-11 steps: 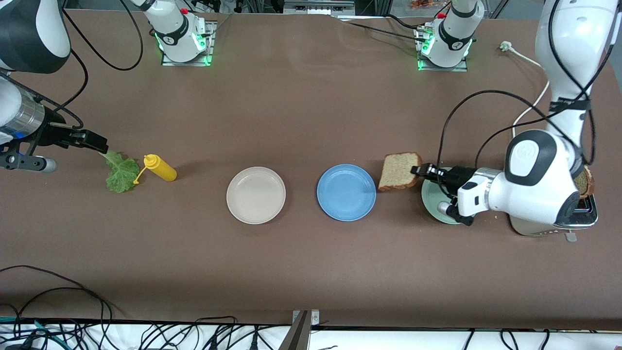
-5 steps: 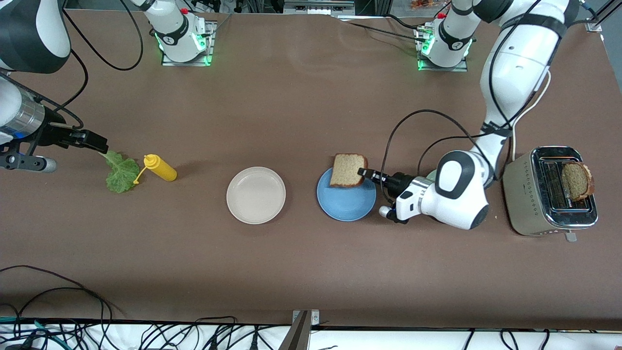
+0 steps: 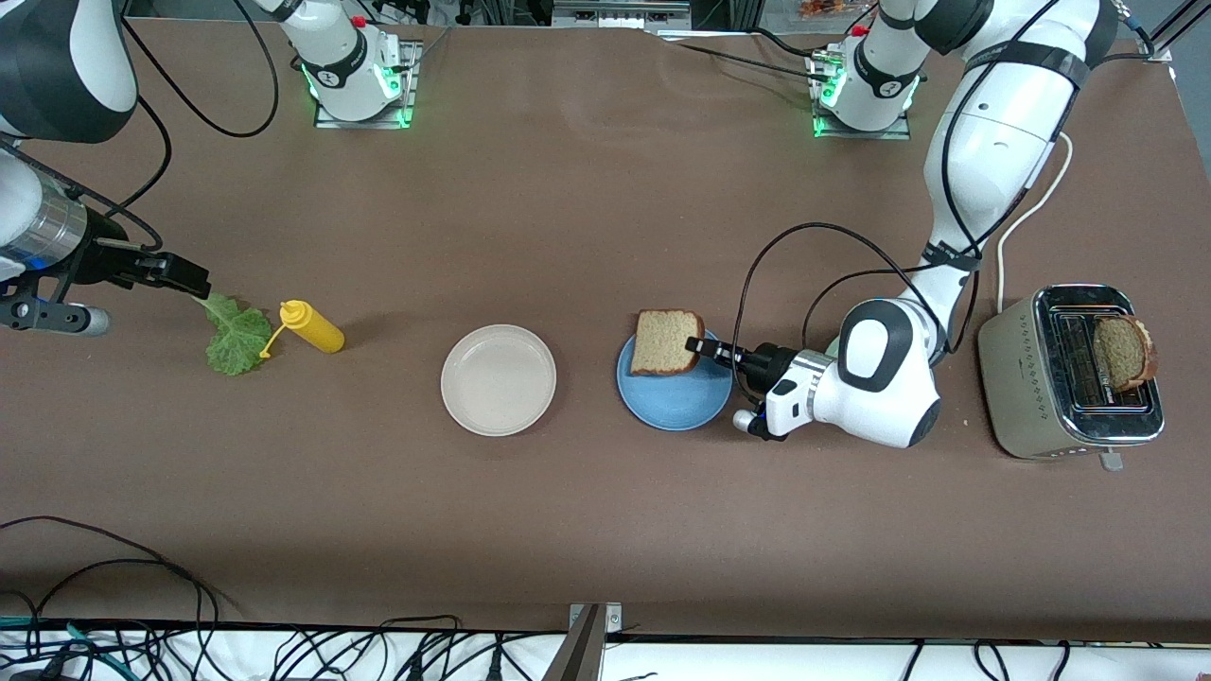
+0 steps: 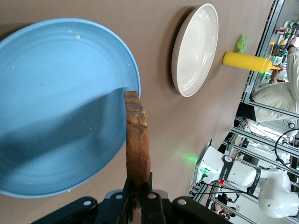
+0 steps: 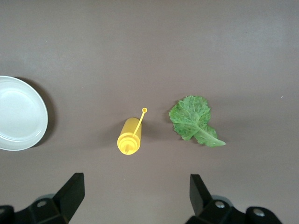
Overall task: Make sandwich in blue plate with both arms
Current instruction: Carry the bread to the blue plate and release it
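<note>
The robot's left gripper needs to release the bread slice so that it lies flat on the crumb-dotted middle of the blue plate (image 3: 675, 371) (image 4: 60, 109).
A brown bread slice (image 3: 662, 340) hangs tilted over the rim of the blue plate (image 3: 676, 402), on the side away from the front camera. My left gripper (image 3: 698, 346) is shut on the slice's edge. In the left wrist view the bread slice (image 4: 138, 144) stands edge-on between the shut jaws of my left gripper (image 4: 138, 196), above the blue plate (image 4: 56, 107), which holds only crumbs. The green lettuce leaf (image 3: 236, 336) lies flat at the right arm's end of the table. My right gripper (image 3: 184, 274) waits open over its stem. The right wrist view shows the lettuce leaf (image 5: 194, 120) ahead of my empty right gripper (image 5: 137, 184).
A cream-white plate (image 3: 499, 379) sits beside the blue plate, toward the right arm's end. A yellow squeeze bottle (image 3: 312, 327) lies next to the lettuce. A silver toaster (image 3: 1074, 372) holding another bread slice (image 3: 1124, 352) stands at the left arm's end.
My left arm has carried the bread slice from beside the blue plate to over the plate's rim, toward the right arm's end. The right arm has not moved.
</note>
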Tool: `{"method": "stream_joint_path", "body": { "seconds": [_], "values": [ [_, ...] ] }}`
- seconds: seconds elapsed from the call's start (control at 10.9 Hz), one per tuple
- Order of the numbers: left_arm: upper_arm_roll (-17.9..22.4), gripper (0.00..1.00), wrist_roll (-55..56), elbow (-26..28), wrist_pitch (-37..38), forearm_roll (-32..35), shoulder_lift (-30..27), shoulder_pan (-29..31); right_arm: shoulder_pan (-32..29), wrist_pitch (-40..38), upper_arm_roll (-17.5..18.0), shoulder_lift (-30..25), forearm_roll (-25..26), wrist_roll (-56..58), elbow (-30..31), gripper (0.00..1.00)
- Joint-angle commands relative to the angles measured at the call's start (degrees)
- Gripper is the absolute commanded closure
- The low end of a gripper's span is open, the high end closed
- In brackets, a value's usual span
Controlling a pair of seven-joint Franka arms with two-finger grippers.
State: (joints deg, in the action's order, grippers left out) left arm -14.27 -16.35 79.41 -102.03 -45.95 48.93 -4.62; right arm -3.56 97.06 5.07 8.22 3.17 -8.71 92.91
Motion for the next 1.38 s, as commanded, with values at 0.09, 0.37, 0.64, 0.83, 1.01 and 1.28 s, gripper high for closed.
{"method": "stream_joint_path", "body": {
  "seconds": [0.09, 0.37, 0.64, 0.83, 1.01, 1.28],
  "values": [
    [0.47, 1.0, -5.88, -0.66, -0.54, -4.14, 2.92, 0.05, -0.39, -0.21, 0.46, -0.39, 0.61, 0.36, 0.08, 0.0],
    [0.47, 1.0, -7.64, -0.92, -2.29, -4.23, 3.02, 0.05, -0.39, -0.21, 0.46, -0.39, 0.61, 0.36, 0.08, 0.0],
    [0.73, 0.92, -11.06, -0.83, -2.21, -4.06, 3.02, 0.49, -0.39, -0.21, 0.46, -0.39, 0.61, 0.36, 0.08, 0.0],
    [0.91, 0.0, -12.29, -0.83, -2.21, -3.44, 2.84, 1.01, -0.39, -0.21, 0.46, -0.39, 0.61, 0.36, 0.08, 0.0],
    [0.91, 0.0, -17.64, -0.83, -2.21, -3.27, 2.58, 2.76, -0.39, -0.21, 0.46, -0.39, 0.61, 0.36, 0.08, 0.0],
    [0.99, 0.0, -18.28, -1.01, -2.03, 1.11, 0.83, 3.65, -0.39, -0.21, 0.46, -0.39, 0.61, 0.36, 0.08, 0.0]
  ]
}}
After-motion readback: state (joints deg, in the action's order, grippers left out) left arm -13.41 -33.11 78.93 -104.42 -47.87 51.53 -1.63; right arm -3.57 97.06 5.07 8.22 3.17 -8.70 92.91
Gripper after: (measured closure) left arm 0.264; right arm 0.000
